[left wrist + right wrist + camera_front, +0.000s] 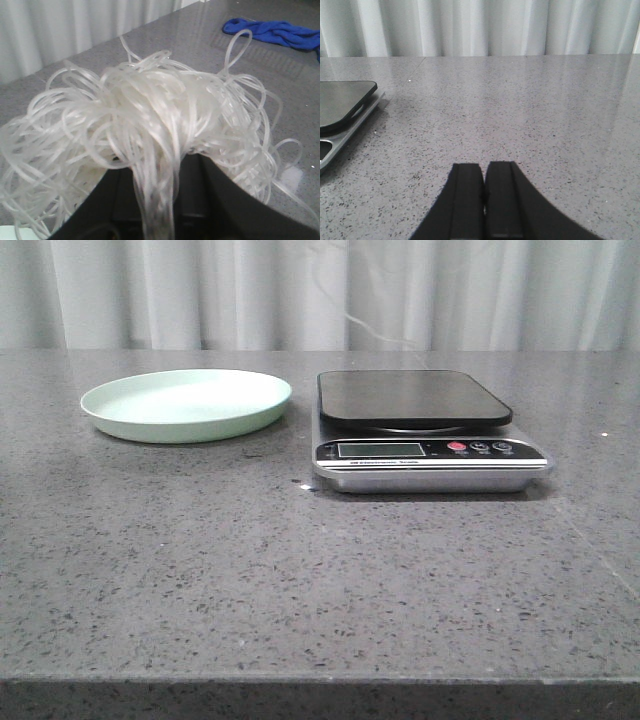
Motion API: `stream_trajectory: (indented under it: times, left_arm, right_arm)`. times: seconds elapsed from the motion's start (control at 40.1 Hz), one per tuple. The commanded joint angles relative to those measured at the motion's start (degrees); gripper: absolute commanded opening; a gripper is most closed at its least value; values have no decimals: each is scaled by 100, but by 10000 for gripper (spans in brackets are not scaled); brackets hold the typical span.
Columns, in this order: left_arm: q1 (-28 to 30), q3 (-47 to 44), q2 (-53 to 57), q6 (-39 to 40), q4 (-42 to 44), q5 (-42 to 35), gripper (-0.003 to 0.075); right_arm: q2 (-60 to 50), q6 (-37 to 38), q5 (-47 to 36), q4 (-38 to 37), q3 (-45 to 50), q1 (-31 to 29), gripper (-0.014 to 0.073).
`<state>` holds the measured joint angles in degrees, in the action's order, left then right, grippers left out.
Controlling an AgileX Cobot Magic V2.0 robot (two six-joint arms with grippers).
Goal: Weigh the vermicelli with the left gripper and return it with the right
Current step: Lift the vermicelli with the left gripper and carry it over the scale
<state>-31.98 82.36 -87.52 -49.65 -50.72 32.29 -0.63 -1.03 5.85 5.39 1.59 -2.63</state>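
Note:
I will release the vermicelli with my left gripper on the bare black platform of the scale [415, 390]. The vermicelli now hangs above the grey table.
In the left wrist view my left gripper [159, 172] is shut on the vermicelli [150, 120], a fluffy tangle of whitish translucent noodles that bulges past the black fingers, a bundle of strands pinched between them. The noodles hang above the grey table. No gripper shows in the front view, only a few thin strands of the vermicelli at the top. There the pale green plate [186, 403] is empty at the back left, and the scale [425, 430] with its bare black platform stands to its right. My right gripper [484, 172] is shut and empty, low over the table, with the scale [342, 112] off to one side.
A blue cloth [277, 31] lies on the grey speckled table beyond the noodles in the left wrist view. White curtains hang behind the table. The table's front edge runs along the bottom of the front view.

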Motion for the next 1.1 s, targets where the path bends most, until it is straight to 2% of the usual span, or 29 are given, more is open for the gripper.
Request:
stream_trajectory:
  times: [0.0, 0.523, 0.847, 0.972, 1.071]
  left_arm:
    - [-254, 179, -46, -7, -280, -525, 137]
    - [-367, 179, -1451, -7, -280, -581, 137]
    - [-367, 179, -1509, -7, -280, -543, 144]
    - [-367, 179, -1497, -7, -291, -530, 246]
    - [-367, 179, -1460, -7, -303, -530, 400]
  right_arm:
    - [-55, -19, -470, 0, -43, -27, 151]
    - [-55, -19, -470, 0, -43, -27, 151]
    - [-55, -19, -470, 0, -43, -27, 151]
    - [-55, -19, -470, 0, -43, -27, 151]
    - [-55, -19, -470, 0, -43, -27, 151]
